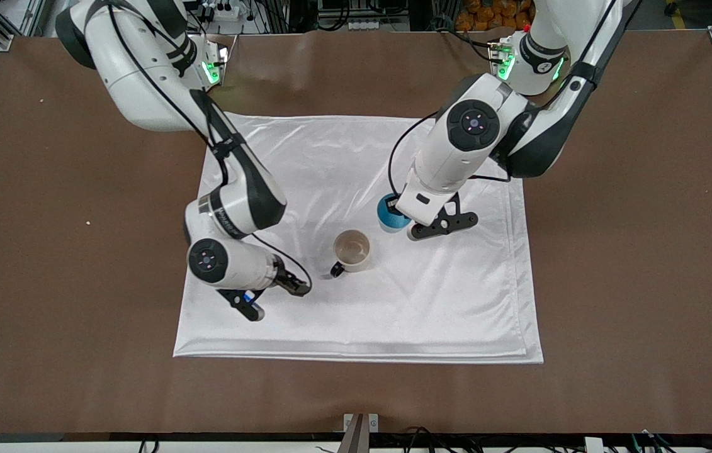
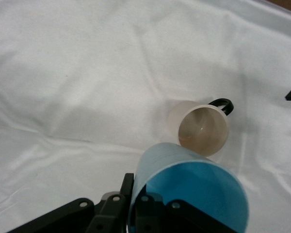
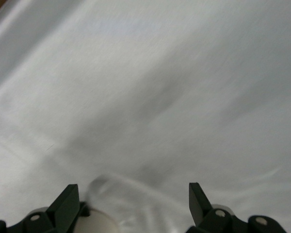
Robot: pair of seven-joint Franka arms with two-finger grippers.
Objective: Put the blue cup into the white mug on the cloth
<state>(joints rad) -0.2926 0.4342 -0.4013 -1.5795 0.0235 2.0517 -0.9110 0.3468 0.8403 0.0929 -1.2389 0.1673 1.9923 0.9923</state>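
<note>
The robot's left gripper needs to release the blue cup inside the open rim of the black-handled white mug [image 1: 350, 248] [image 2: 203, 130].
The blue cup [image 1: 389, 216] is held over the cloth [image 1: 444, 302], beside the white mug [image 1: 352, 250] toward the left arm's end. My left gripper [image 1: 402, 217] is shut on the cup's wall, one finger inside and one outside [image 2: 128, 187]. In the left wrist view the cup [image 2: 194, 189] tilts with its bright blue inside showing, and the mug [image 2: 203, 128] stands upright and empty with its black handle [image 2: 222, 105]. My right gripper [image 1: 297, 287] is open and empty over the cloth beside the mug's handle [image 1: 337, 270]. In the right wrist view [image 3: 132, 194] a blurred pale round shape lies by one finger.
The cloth [image 2: 87, 73] lies spread with soft wrinkles on the brown table [image 1: 632, 264]; it fills the right wrist view [image 3: 160, 73]. The right arm's forearm [image 1: 230, 207] hangs over the cloth's edge toward the right arm's end.
</note>
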